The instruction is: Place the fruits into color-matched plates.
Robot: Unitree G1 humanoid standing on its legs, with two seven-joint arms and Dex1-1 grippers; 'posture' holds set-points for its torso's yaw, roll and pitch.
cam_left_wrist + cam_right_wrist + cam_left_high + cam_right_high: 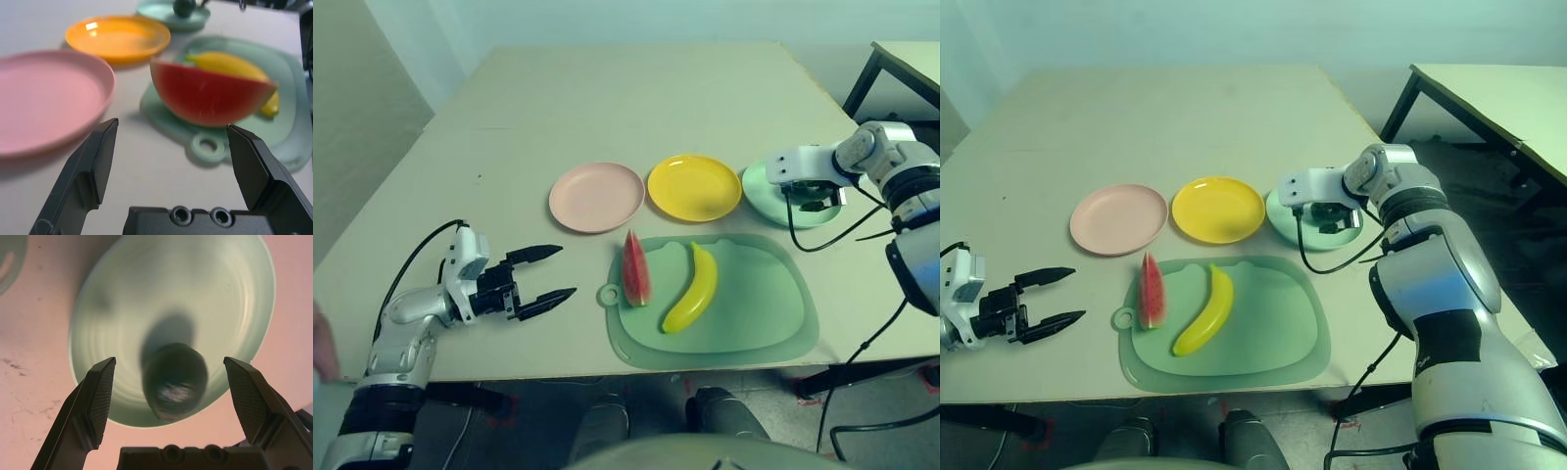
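Note:
Next, my right gripper needs to go to the far half of the yellow banana (705, 271), towards the yellow plate, and close there.
The red watermelon wedge (636, 269) and the yellow banana (693, 289) lie on the large pale green mat (754, 304). Behind the mat stand the pink plate (596, 196), the yellow plate (694, 186) and the mint green plate (762, 188) in a row. The dark green avocado (175, 382) rests in the green plate. My right gripper (168, 361) hovers over it, open, its fingers apart on either side of the fruit without touching it. My left gripper (565, 270) is open low over the table's left part, pointing at the watermelon (210, 95), nothing between its fingers.
A black cable (822, 240) loops from my right wrist over the table beside the mat. Another table (901, 59) stands off to the far right. Bare tabletop (607, 98) stretches behind the plates.

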